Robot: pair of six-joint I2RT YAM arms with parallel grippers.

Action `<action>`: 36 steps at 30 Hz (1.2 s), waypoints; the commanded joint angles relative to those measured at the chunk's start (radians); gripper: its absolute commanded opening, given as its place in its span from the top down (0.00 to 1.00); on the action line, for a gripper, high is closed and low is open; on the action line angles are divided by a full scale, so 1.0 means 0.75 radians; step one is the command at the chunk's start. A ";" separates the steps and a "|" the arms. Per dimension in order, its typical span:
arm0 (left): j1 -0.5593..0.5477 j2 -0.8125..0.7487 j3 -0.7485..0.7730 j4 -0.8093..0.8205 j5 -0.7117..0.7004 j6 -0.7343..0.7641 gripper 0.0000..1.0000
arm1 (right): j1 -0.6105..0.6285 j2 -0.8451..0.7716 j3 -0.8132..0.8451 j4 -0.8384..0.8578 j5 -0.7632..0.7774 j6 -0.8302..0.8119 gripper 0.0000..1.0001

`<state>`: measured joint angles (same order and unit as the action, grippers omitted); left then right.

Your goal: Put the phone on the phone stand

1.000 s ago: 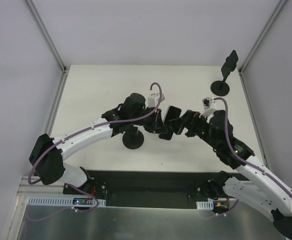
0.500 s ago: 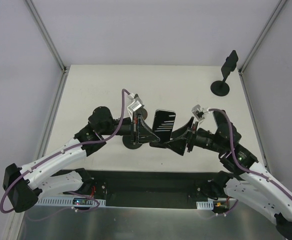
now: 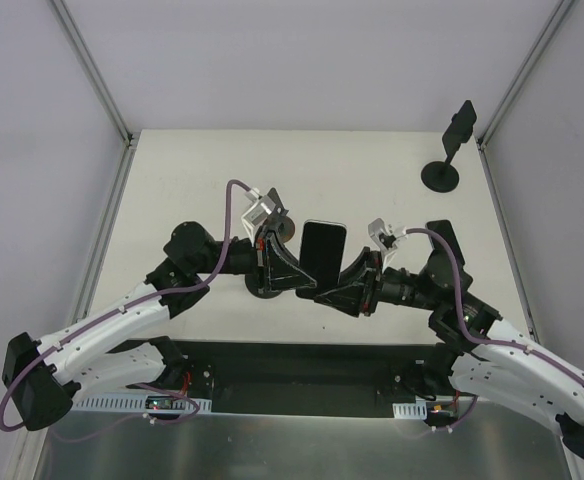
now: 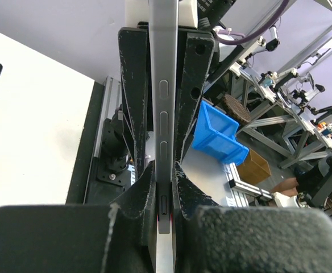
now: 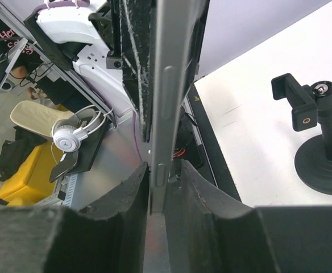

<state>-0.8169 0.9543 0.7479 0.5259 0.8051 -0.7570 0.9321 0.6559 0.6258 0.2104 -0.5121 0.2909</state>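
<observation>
The phone is pinched near its lower end by my left gripper, so my right gripper should hold it steady while my left gripper takes it higher up the phone's edge (image 3: 303,246).
The phone (image 3: 323,252), black with a grey metal edge, hangs in the air over the table's middle. My left gripper (image 3: 294,270) is shut on it from the left. In the left wrist view the phone (image 4: 164,114) runs edge-on between the pads of that gripper (image 4: 164,187). My right gripper (image 3: 338,290) reaches in from the right. Its jaws (image 5: 165,182) straddle the phone's edge (image 5: 169,85), one pad touching and a thin gap at the other. A black phone stand (image 3: 451,150) stands at the back right. A second stand (image 3: 264,285) is partly hidden under the left gripper.
A stand with a clamp head (image 5: 316,133) shows on the white table in the right wrist view. The table's black near edge (image 3: 302,362) lies just in front of both grippers. Metal frame posts (image 3: 112,110) border the table's sides.
The right jaws have narrowed from wide open to close around the phone. Both grippers and the phone have shifted a little left and toward the near edge. The left grip holds as before.
</observation>
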 commanded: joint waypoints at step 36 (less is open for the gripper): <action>0.083 0.133 0.459 -0.572 0.184 0.248 0.99 | 0.064 0.111 0.063 -0.019 0.008 -0.169 0.99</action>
<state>-0.7509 1.0542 1.0485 0.0948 0.8646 -0.6159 0.9798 0.7330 0.6231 0.1318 -0.5335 0.1749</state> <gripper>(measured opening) 0.183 0.089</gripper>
